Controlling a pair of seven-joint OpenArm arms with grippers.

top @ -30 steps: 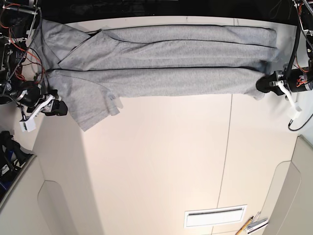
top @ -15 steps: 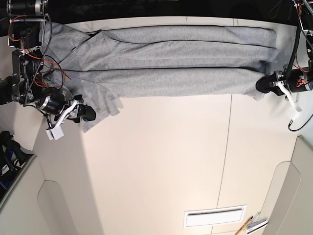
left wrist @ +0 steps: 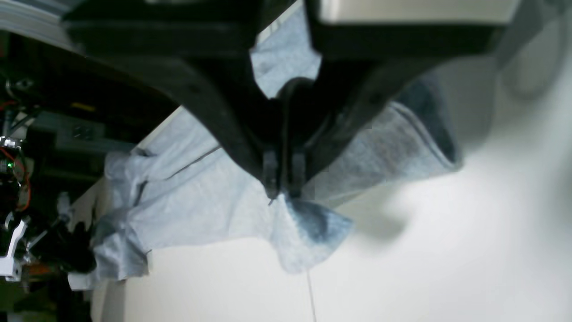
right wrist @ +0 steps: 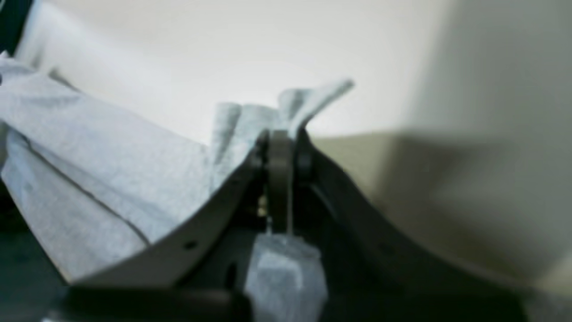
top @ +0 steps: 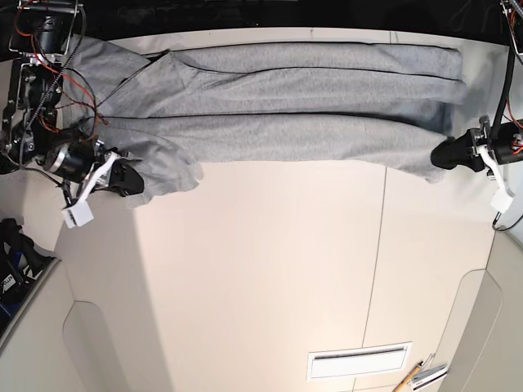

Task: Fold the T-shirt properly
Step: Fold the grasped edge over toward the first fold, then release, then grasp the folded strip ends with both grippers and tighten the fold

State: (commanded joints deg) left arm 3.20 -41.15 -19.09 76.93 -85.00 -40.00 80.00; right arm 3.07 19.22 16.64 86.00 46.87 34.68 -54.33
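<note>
Next, my right gripper lets go of the sleeve corner on the T-shirt's folded bands [top: 135,115], at the T-shirt's end near the red wiring.
The heather-grey T-shirt [top: 286,106] lies stretched lengthwise across the far part of the table, folded into long bands, plain side up. My right gripper [top: 133,181], at the base view's left, is shut on the bunched sleeve corner; in the right wrist view the fabric [right wrist: 111,170] sticks out past the closed fingertips [right wrist: 280,136]. My left gripper [top: 440,155], at the base view's right, is shut on the shirt's near corner at the other end; in the left wrist view it [left wrist: 281,190] pinches the cloth [left wrist: 192,197], with a flap hanging below.
The cream table [top: 261,269] has a seam [top: 377,245] running front to back. A white vent slot [top: 359,361] and a pencil [top: 409,379] lie near the front right. Red wiring and arm hardware [top: 45,73] crowd the far left corner.
My right gripper moved in onto the flat sleeve, shut on it and pulled it back up, so the sleeve is now bunched. My left gripper shifted slightly toward the table's front with its corner.
</note>
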